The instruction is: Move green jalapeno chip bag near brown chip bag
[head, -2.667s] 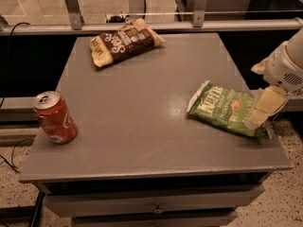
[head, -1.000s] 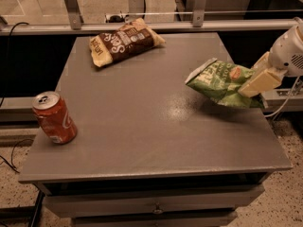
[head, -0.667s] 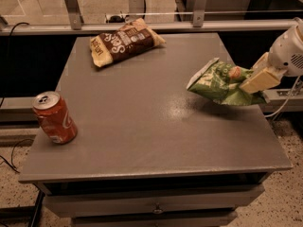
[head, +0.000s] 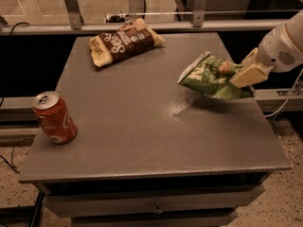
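I should let go of the green jalapeno chip bag, now lifted above the grey table, with its far end right beside the brown chip bag's end (head: 166, 45), on the side that faces my arm.
The green jalapeno chip bag (head: 208, 77) hangs lifted above the right side of the grey table (head: 142, 126), tilted with its white sealed edge pointing left. My gripper (head: 241, 77) comes in from the right and is shut on the bag's right end; its cream-coloured finger (head: 250, 72) lies across the bag. The brown chip bag (head: 125, 41), dark brown with cream ends and white script, lies flat at the table's far edge, left of centre, well apart from the green bag.
A red soda can (head: 54, 117) stands upright near the table's left front edge. A metal railing (head: 137, 4) runs behind the table. The table's right edge is just under my arm (head: 284, 44).
The green bag was lying flat at the table's right side; my gripper has lifted it off the surface and carried it back and slightly left.
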You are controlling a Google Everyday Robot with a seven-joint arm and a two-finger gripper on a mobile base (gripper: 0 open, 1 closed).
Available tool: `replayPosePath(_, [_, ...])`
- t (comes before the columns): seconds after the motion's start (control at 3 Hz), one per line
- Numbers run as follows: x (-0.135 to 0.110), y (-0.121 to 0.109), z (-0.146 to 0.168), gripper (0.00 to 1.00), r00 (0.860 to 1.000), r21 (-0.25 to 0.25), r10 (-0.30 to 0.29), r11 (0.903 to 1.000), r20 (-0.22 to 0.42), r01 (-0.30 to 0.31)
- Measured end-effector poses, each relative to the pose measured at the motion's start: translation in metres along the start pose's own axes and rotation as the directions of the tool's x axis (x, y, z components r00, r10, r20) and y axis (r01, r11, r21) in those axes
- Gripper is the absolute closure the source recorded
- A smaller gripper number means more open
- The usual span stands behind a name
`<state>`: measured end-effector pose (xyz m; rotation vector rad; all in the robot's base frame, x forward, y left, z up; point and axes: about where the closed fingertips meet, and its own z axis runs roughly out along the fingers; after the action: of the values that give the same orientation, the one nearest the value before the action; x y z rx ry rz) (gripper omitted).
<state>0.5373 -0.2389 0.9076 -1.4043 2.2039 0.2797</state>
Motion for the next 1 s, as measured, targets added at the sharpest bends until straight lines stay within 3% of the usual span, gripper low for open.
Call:
replayPosePath(0.33, [-0.037,-0.028,0.025,1.00,0.997,0.025,-0.032,0.9992,0.076,0.030])
replayPosePath(1.0, [-0.110,-0.107,0.087,1.00,0.986,0.067,-0.048,0.9970,0.159,0.038])
